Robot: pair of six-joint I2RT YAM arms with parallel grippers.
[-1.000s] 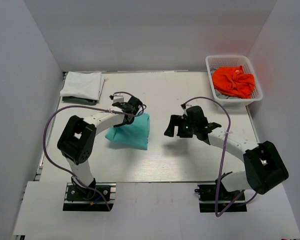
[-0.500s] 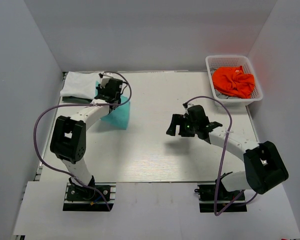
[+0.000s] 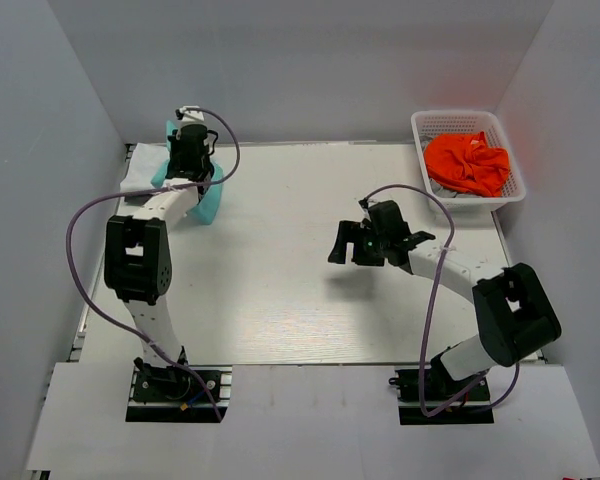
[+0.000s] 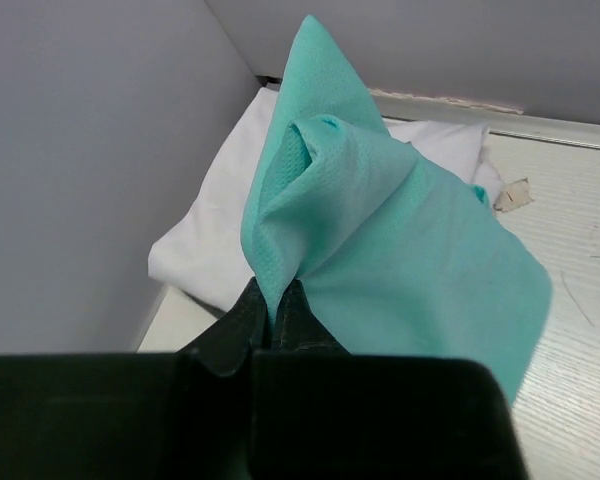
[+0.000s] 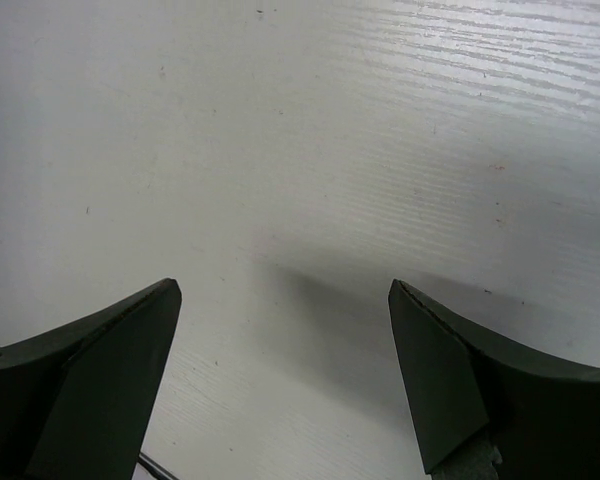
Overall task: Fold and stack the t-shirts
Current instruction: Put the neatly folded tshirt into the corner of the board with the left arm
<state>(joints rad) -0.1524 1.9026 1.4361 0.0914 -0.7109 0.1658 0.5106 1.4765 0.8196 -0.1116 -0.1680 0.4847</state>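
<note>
My left gripper will let go of the folded teal t-shirt so that it sits squarely on top of the folded white t-shirt [image 3: 169,168] [image 4: 335,215].
My left gripper [image 3: 188,150] is shut on the folded teal t-shirt [image 3: 206,198] and holds it in the air at the far left corner, over the folded white t-shirt [image 3: 140,172]. In the left wrist view the teal t-shirt [image 4: 400,240] hangs pinched in my left gripper [image 4: 276,300] above the white t-shirt [image 4: 220,240]. A dark shirt edge shows under the white one. My right gripper [image 3: 345,245] is open and empty over the bare table at centre right; it is also open in the right wrist view [image 5: 285,300]. The orange t-shirt [image 3: 467,162] lies bunched in the basket.
A white mesh basket [image 3: 428,125] stands at the far right corner with the orange shirt in it. Grey walls close in the table on three sides. A small scrap lies by the white shirt [image 4: 512,194].
My left gripper has carried the teal t-shirt from the table's left-centre back and left to above the white folded shirt. The right gripper has barely shifted.
</note>
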